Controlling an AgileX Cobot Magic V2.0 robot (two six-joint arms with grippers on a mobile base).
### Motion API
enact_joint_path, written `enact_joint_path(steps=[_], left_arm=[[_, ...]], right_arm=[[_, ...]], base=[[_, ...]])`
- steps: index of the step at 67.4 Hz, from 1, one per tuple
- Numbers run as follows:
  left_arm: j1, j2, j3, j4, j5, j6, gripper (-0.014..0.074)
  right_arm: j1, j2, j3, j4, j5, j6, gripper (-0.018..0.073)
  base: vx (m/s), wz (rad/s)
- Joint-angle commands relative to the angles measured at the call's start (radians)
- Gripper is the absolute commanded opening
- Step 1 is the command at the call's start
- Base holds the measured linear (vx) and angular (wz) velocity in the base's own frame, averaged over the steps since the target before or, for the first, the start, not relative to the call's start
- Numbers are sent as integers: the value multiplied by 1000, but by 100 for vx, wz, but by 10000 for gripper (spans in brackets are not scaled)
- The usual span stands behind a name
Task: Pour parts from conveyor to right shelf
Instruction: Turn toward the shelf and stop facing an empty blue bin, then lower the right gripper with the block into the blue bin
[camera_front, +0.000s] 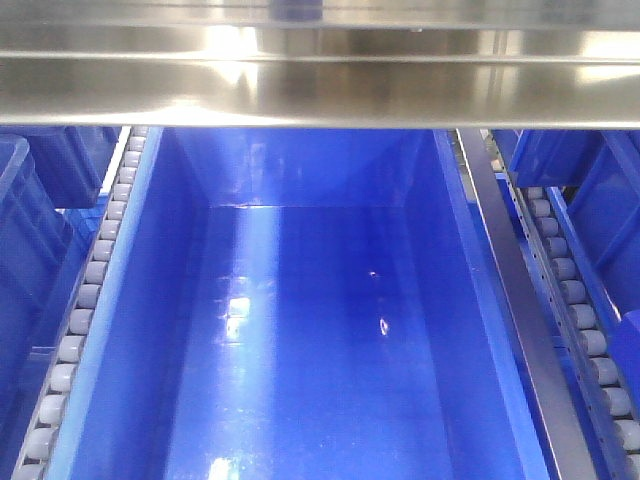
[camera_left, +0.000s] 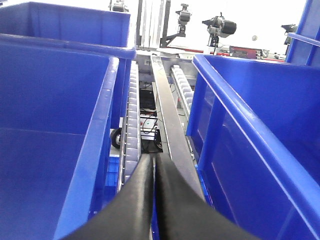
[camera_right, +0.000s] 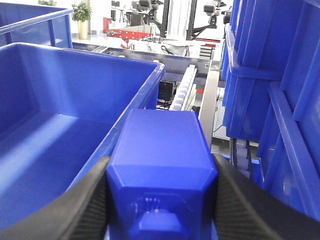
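The bright-blue block will go down on the large blue bin's bottom between the bright glints (camera_front: 328, 319) from my right gripper.
My right gripper (camera_right: 161, 162) is shut on the part, a bright-blue block (camera_right: 161, 142) with sloped shoulders; its knob end faces the camera. The block hangs beside the right rim of a deep blue bin (camera_right: 55, 100), above the gap to the roller track (camera_right: 184, 92). Black fingers of my left gripper (camera_left: 153, 159) are pressed together with nothing between them, over a roller track (camera_left: 132, 125) between two blue bins. In the front view I look down into a large blue bin (camera_front: 300, 330) with no contents showing. Conveyor rollers are in view.
A steel crossbar spans the top of the front view, and roller rows (camera_front: 85, 300) flank the bin. A steel rail (camera_left: 170, 125) runs between a left bin (camera_left: 50, 125) and a right bin (camera_left: 260, 115). Stacked blue bins (camera_right: 265, 50) stand close on the right.
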Motion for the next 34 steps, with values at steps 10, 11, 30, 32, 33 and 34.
enact_joint_path(steps=[10,11,30,32,33,34], left_arm=[[-3,-7,21,-9,-75,-4,-6],[-3,-7,21,-9,-75,-4,-6],[-3,-7,21,-9,-75,-4,-6],[-3,-7,21,-9,-75,-4,-6],[-3,-7,21,-9,-75,-4,-6],[-3,-7,21,-9,-75,-4,-6]], right_arm=[[-5,1,-28,54,-89,17,-1],[-5,1,-28,61,-89,18,-1],[84,69,-67,98,-78,-66,13],[106,85,-77,98,-78,-87,17],[119,99,-85,98,-78,-99,19],[127,108,-91,99,-79,-105,22]], base=[[0,0],[0,0],[0,0],[0,0],[0,0],[0,0]])
